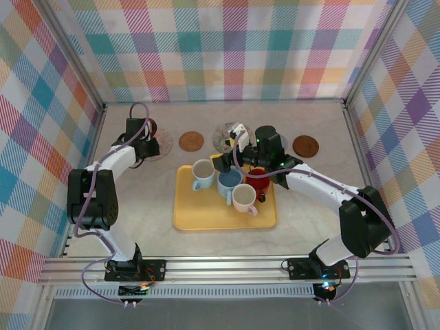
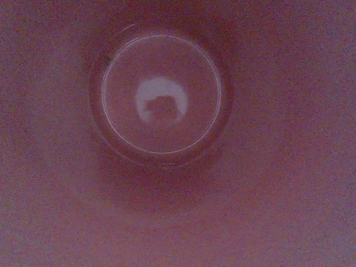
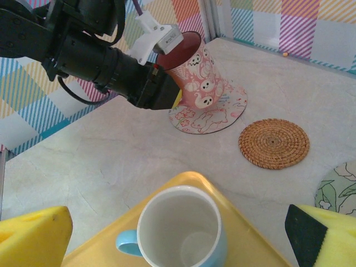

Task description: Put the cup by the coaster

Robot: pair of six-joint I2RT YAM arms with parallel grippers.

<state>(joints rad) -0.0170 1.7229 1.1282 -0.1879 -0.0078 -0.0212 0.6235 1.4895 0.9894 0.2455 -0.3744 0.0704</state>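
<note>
Next, I release the pink cup with my left gripper, upright near the middle of the pink patterned coaster (image 1: 151, 137).
A pink cup (image 3: 203, 75) with cartoon figures leans tilted, its base on a pink patterned coaster (image 3: 208, 114) at the far left of the table. My left gripper (image 3: 165, 75) is shut on the cup's handle. The left wrist view looks straight into the cup's dim inside (image 2: 161, 94). From above, the cup (image 1: 150, 128) and coaster (image 1: 161, 146) sit by the left arm's end (image 1: 143, 141). My right gripper (image 3: 178, 239) stands open over a light blue cup (image 3: 181, 233) on the yellow tray (image 3: 92, 253).
The tray (image 1: 185, 214) also carries a blue cup (image 1: 229, 182), a red cup (image 1: 258, 180) and a pale pink cup (image 1: 244, 198). Woven coasters (image 1: 191, 141) (image 1: 305, 146) and a green patterned coaster (image 1: 225, 134) lie behind it. Walls enclose three sides.
</note>
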